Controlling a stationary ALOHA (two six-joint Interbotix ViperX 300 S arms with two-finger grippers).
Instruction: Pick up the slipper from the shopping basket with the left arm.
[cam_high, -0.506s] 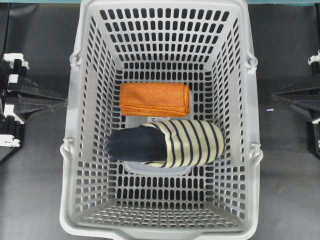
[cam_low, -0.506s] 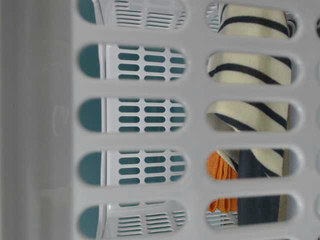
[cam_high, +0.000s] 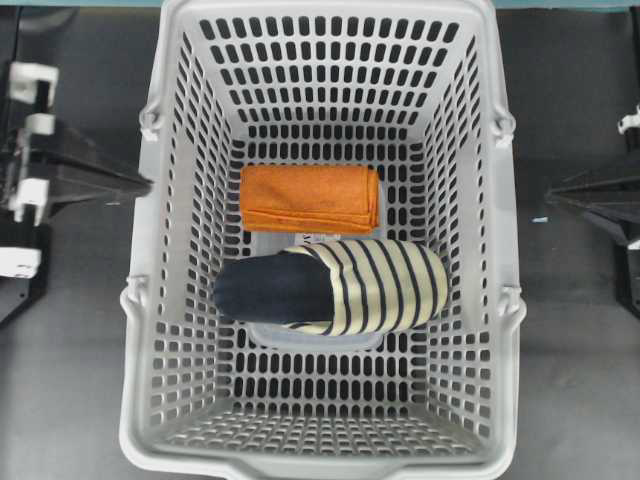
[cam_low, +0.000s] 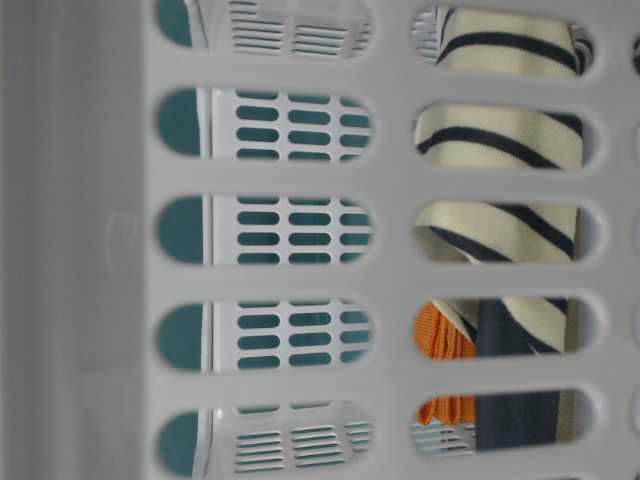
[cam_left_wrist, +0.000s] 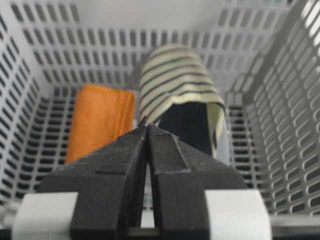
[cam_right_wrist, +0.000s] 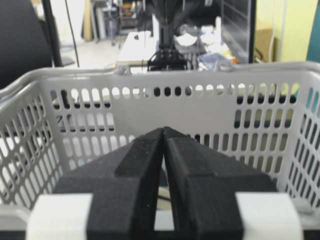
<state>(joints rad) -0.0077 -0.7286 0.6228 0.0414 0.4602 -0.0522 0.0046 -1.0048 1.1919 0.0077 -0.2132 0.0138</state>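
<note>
Next, my left gripper goes next to the middle of the slipper's striped toe (cam_high: 348, 285) (cam_left_wrist: 181, 91), near its edge next to the navy insole, and closes there.
The slipper (cam_high: 340, 285), with its cream-and-navy striped toe and navy insole, lies on a clear plastic container in the light-grey shopping basket (cam_high: 142, 330), toe toward the right. My left gripper (cam_high: 148, 185) is shut and empty at the basket's left rim, outside and above the slipper. In the left wrist view the shut gripper (cam_left_wrist: 147, 125) points into the basket at the slipper (cam_left_wrist: 177, 90). My right gripper (cam_high: 550, 193) is shut and empty outside the basket's right wall. The slipper's stripes also show through the slots in the table-level view (cam_low: 500, 140).
A folded orange cloth (cam_high: 308, 197) lies just behind the slipper, touching it; it also shows in the left wrist view (cam_left_wrist: 97, 122). The basket's tall slotted walls (cam_right_wrist: 200, 107) surround both items. Dark table lies on either side.
My left arm has moved right and slightly back, bringing its tip up to the basket's left rim. The right arm, slipper and cloth have not moved.
</note>
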